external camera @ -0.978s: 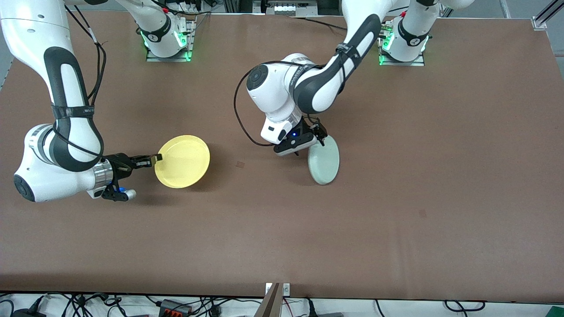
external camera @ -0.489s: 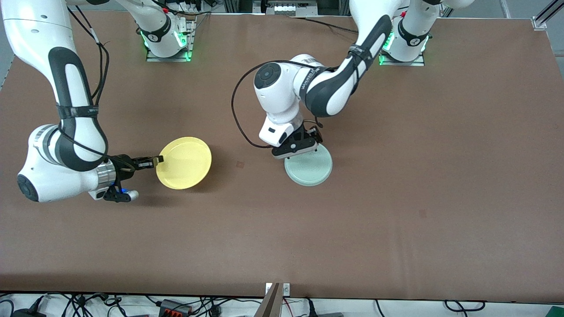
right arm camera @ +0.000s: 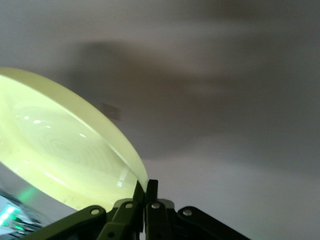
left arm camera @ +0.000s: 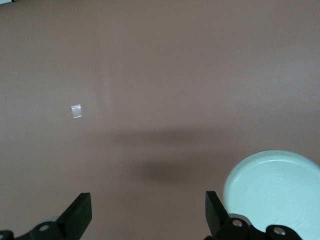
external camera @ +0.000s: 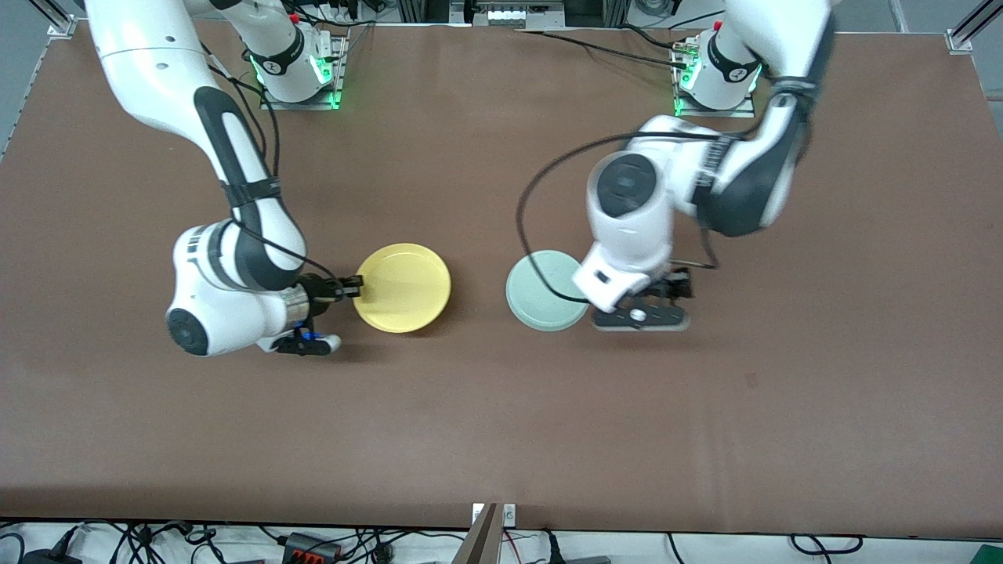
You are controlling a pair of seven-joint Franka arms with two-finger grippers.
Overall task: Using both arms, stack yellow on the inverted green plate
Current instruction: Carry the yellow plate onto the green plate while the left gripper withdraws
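The robot's right gripper will set the yellow plate down on the middle of the upside-down green plate (external camera: pixel 550 291).
The pale mint-green plate (external camera: pixel 541 294) lies upside down on the table near the middle; it also shows in the left wrist view (left arm camera: pixel 280 185). My left gripper (external camera: pixel 657 301) is open and empty, just beside the green plate toward the left arm's end of the table. The yellow plate (external camera: pixel 403 286) is held by its rim, rim up, over the table beside the green plate toward the right arm's end. My right gripper (external camera: pixel 353 288) is shut on the yellow plate's rim (right arm camera: pixel 137 172).
The brown table (external camera: pixel 501 423) is bare around the two plates. A small white scrap (left arm camera: pixel 76 111) lies on the table in the left wrist view. The arm bases stand along the edge farthest from the front camera.
The left gripper laid the green plate flat upside down, let go and moved off toward the left arm's end. The right gripper carried the yellow plate toward the green plate.
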